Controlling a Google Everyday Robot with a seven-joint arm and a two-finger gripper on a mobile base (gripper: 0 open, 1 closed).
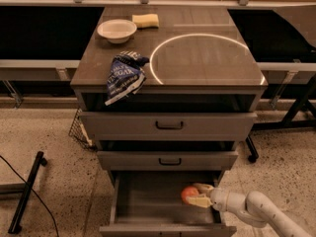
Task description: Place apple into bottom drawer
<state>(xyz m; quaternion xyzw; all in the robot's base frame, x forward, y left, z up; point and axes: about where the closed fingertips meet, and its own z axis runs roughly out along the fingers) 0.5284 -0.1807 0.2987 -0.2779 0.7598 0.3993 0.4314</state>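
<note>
The robot's gripper needs to release the apple on the bottom drawer's inside point(186, 195), halfway back and a little off centre toward the robot's arm.
The apple point(189, 194) is a small orange-red fruit held low inside the open bottom drawer point(148, 201), toward its right side. My gripper point(197, 194) reaches in from the lower right on a white arm and is shut on the apple, one finger point(203, 186) above it and one below. The drawer is pulled out under two closed grey drawers with black handles point(169, 125). I cannot tell whether the apple touches the drawer floor.
On the cabinet top point(207, 58) lie a white bowl point(117, 30), a yellow sponge point(145, 20) and a blue chip bag point(123, 75) at the left front edge. A black stand point(27, 191) and cable lie on the floor to the left.
</note>
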